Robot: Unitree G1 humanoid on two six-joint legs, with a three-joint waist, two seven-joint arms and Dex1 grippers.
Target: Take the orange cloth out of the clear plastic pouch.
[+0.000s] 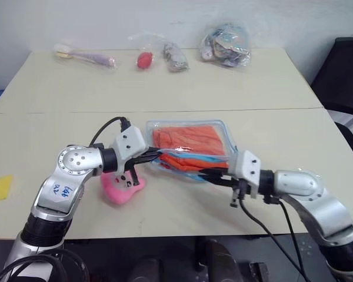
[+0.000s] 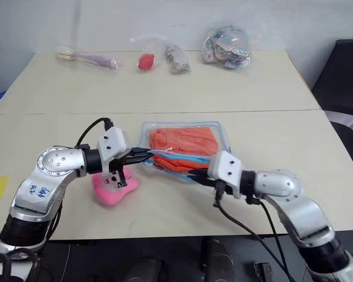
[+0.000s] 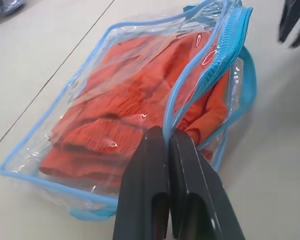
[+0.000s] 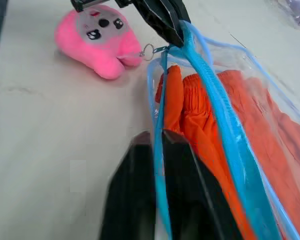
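My right gripper is empty, close to the pouch's lower blue edge. It should next reach in and pinch the orange cloth's fold inside (image 1: 191, 164) while my left gripper keeps hold of the pouch's upper edge.
The clear plastic pouch (image 1: 229, 140) with light blue trim lies mid-table, its near open edge lifted off the surface. Inside it sits the folded orange cloth (image 1: 187, 140), and a fold shows at the gaping mouth (image 4: 174, 100). My left gripper (image 1: 159, 155) comes in from the left and is shut on the upper zipper edge (image 3: 210, 55). My right gripper (image 1: 203, 172) comes in from the right and is empty, close to the lower blue edge (image 4: 159, 150). The mouth's lips hang apart.
A pink plush toy (image 1: 122, 187) lies just under my left gripper. Along the table's far edge are thin clear bags (image 1: 226, 46) with small items, one with a red piece (image 1: 144, 60). A yellow sheet (image 1: 0, 188) lies far left, and a black chair (image 1: 344, 76) stands at the right.
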